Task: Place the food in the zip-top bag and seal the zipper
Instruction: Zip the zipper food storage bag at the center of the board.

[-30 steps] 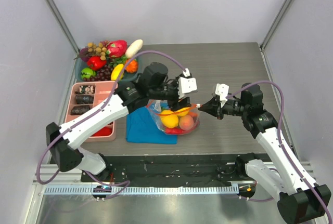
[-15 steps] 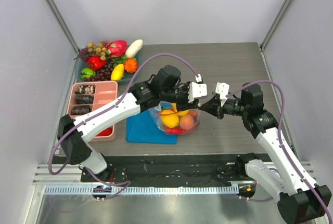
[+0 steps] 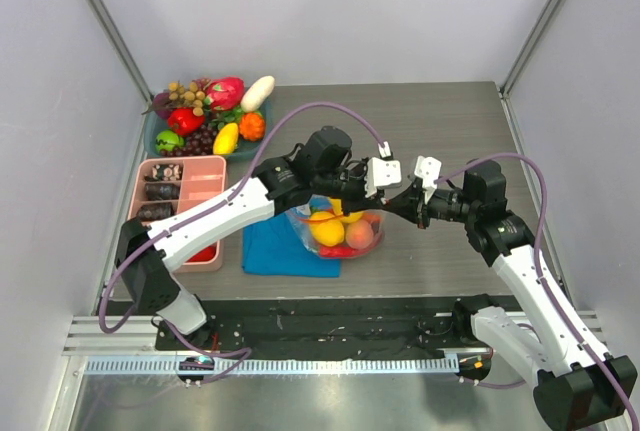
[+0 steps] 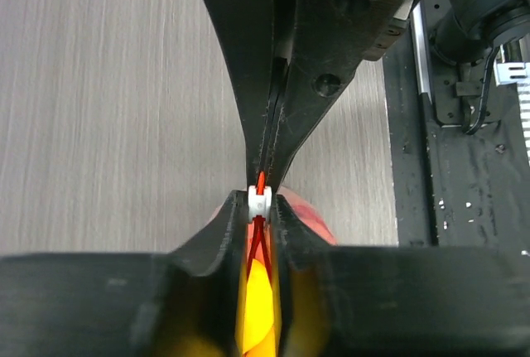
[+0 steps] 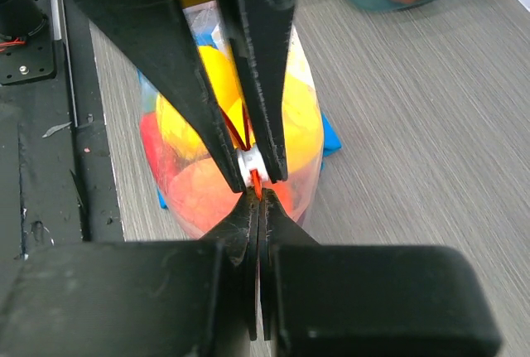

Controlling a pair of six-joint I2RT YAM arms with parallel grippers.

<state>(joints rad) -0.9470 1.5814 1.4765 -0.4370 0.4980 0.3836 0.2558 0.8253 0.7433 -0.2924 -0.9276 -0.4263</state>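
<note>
The robot's left gripper needs to release the white slider at the zipper's end (image 3: 274,212) nearest the pink divided tray, above the blue cloth.
The zip-top bag (image 3: 340,233) stands on a blue cloth, filled with food: a yellow lemon (image 5: 300,117), a pink peach (image 5: 197,195) and red pieces. My left gripper (image 3: 384,191) is shut on the white slider (image 4: 260,200) of the orange-red zipper (image 4: 262,181), at the bag's right end. My right gripper (image 3: 401,201) is shut on the zipper's end tab (image 5: 256,183), tip to tip with the left gripper. In the right wrist view the slider (image 5: 250,162) sits just beyond my right fingertips (image 5: 247,208). In the left wrist view the strip splits in two behind the slider.
A teal bowl (image 3: 158,139) at the back left holds several more toy fruits. A pink divided tray (image 3: 211,163) lies on the left. The blue cloth (image 3: 272,249) lies under the bag. The arms' black base rail runs along the near edge.
My left gripper has moved down and right to the slider by the right gripper and closed on it. The right gripper has held still.
</note>
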